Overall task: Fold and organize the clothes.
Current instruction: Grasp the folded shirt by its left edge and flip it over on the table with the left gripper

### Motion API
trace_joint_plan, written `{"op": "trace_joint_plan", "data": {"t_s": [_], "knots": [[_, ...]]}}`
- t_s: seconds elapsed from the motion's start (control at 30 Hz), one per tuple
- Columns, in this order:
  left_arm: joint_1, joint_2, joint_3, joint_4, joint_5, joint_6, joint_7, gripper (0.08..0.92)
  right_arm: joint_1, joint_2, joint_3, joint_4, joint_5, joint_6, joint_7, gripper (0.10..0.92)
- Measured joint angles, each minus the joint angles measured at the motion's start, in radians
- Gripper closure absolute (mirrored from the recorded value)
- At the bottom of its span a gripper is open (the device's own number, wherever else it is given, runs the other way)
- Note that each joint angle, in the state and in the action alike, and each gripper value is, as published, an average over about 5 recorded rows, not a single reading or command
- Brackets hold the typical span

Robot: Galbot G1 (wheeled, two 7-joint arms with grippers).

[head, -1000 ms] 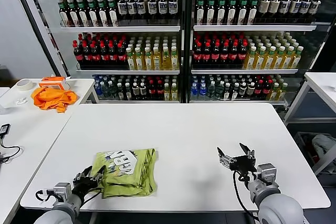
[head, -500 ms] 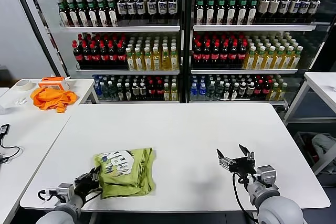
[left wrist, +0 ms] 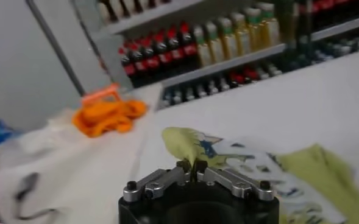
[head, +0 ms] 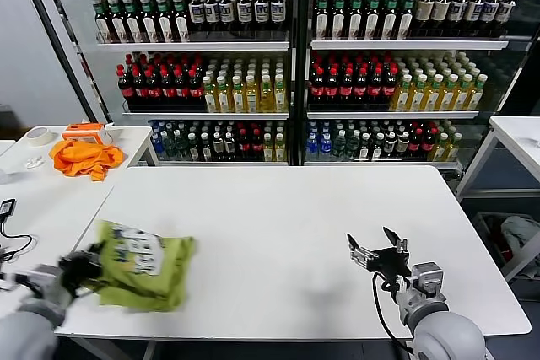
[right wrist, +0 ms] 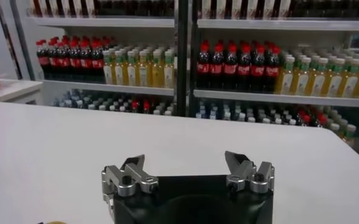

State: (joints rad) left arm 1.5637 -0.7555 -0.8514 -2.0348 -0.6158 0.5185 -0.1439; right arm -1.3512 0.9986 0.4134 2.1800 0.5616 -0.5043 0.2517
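Note:
Next, I let go of the lime yellow-green T-shirt with my left gripper on the bare white table point(head: 209, 272), just past the shirt's edge facing my right gripper.
The lime yellow-green T-shirt point(head: 143, 267) lies folded at the table's front left corner, white lettering up. My left gripper point(head: 84, 265) is at its left edge and is shut on a pinch of the cloth. In the left wrist view the gripper point(left wrist: 193, 170) has its jaws closed on a raised flap of the T-shirt point(left wrist: 188, 143), and the rest of the shirt spreads beyond. My right gripper point(head: 375, 252) is open and empty above the table's front right; the right wrist view shows it point(right wrist: 188, 170) with jaws wide apart over bare table.
A bright orange cloth point(head: 83, 158) and a tape roll point(head: 38, 135) lie on the side table at far left. Drink shelves point(head: 287, 65) stand behind the white table point(head: 287, 208). A cable point(head: 10, 246) lies at the left.
My left gripper closed on the shirt's edge and dragged the folded shirt left, toward the table's front left corner. The right gripper has stayed put.

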Motion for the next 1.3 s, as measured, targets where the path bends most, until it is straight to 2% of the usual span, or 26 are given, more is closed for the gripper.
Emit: {"op": "trace_joint_plan", "data": {"t_s": [0.1, 0.2, 0.33, 0.6, 1.0, 1.1, 1.3], "knots": [[0.010, 0.034, -0.054, -0.031, -0.100, 0.013, -0.018, 0.898, -0.001, 0.003, 0.001, -0.001, -0.003, 0.001, 0.000, 0.203], [0.020, 0.026, -0.062, -0.090, -0.182, 0.022, -0.027, 0.898, -0.006, 0.006, 0.005, -0.004, -0.005, 0.001, 0.001, 0.203], [0.019, -0.046, 0.006, -0.163, -0.221, 0.027, -0.016, 0.898, -0.010, -0.001, 0.009, -0.004, 0.000, 0.000, 0.005, 0.203], [-0.024, -0.207, 0.250, -0.240, -0.193, 0.013, 0.019, 0.898, -0.010, -0.010, -0.002, 0.004, 0.001, -0.008, 0.016, 0.203], [-0.134, -0.335, 0.454, -0.210, -0.181, -0.018, 0.016, 0.895, 0.005, -0.016, -0.003, 0.000, 0.000, -0.012, 0.023, 0.203], [-0.157, -0.356, 0.490, -0.192, -0.182, -0.029, 0.015, 0.849, 0.006, -0.016, -0.002, 0.001, 0.001, -0.013, 0.023, 0.203], [-0.192, -0.391, 0.530, -0.181, -0.195, -0.061, 0.029, 0.677, 0.021, -0.012, -0.012, -0.004, 0.001, -0.016, 0.022, 0.203]]}}
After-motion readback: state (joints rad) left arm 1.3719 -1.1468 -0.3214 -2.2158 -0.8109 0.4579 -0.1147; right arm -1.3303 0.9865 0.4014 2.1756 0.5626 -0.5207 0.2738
